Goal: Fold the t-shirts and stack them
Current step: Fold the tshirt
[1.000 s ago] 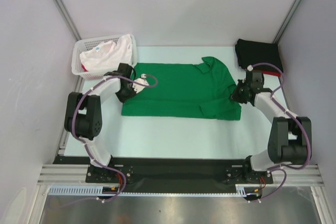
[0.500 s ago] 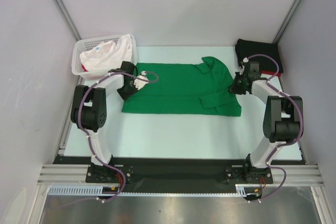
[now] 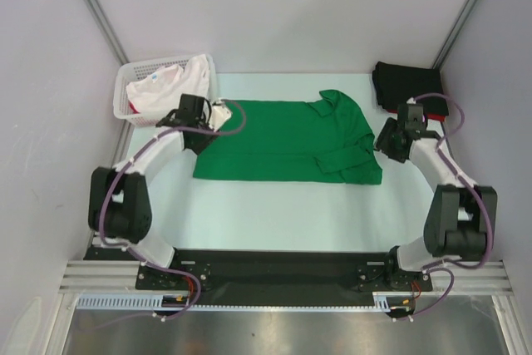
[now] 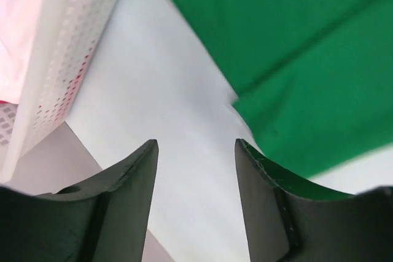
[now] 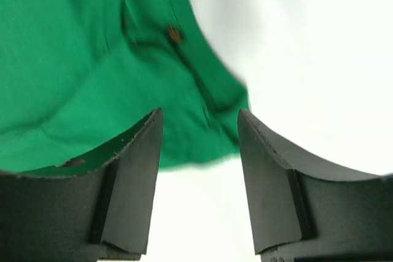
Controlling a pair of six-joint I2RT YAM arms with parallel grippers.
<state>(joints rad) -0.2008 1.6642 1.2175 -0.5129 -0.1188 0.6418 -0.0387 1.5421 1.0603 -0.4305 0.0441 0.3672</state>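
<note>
The back corner of the green t-shirt is next to the basket. My left gripper and my right gripper should pull the shirt toward my base by its front corners (image 3: pixel 199 175) before folding it.
A bright green t-shirt (image 3: pixel 283 143) lies flat on the pale table, folded into a wide band, with a sleeve and the collar at its right end. My left gripper (image 3: pixel 199 132) is open just off the shirt's left edge, beside the basket. In the left wrist view the left gripper (image 4: pixel 196 142) holds nothing and the green cloth (image 4: pixel 307 59) lies to its right. My right gripper (image 3: pixel 388 141) is open just past the shirt's right edge. In its own view the right gripper (image 5: pixel 199 111) is empty, with the green hem (image 5: pixel 80 59) ahead of it.
A white mesh basket (image 3: pixel 166 62) at the back left holds a white and pink garment (image 3: pixel 170 89); the basket's wall (image 4: pixel 67 53) is close to my left fingers. A folded black t-shirt (image 3: pixel 407 85) lies at the back right with red cloth (image 3: pixel 436 114) under it. Grey walls enclose the table.
Both grippers have gone from shut to open and let go of the green t-shirt. The left one has drawn back towards the basket, the right one off to the right.
</note>
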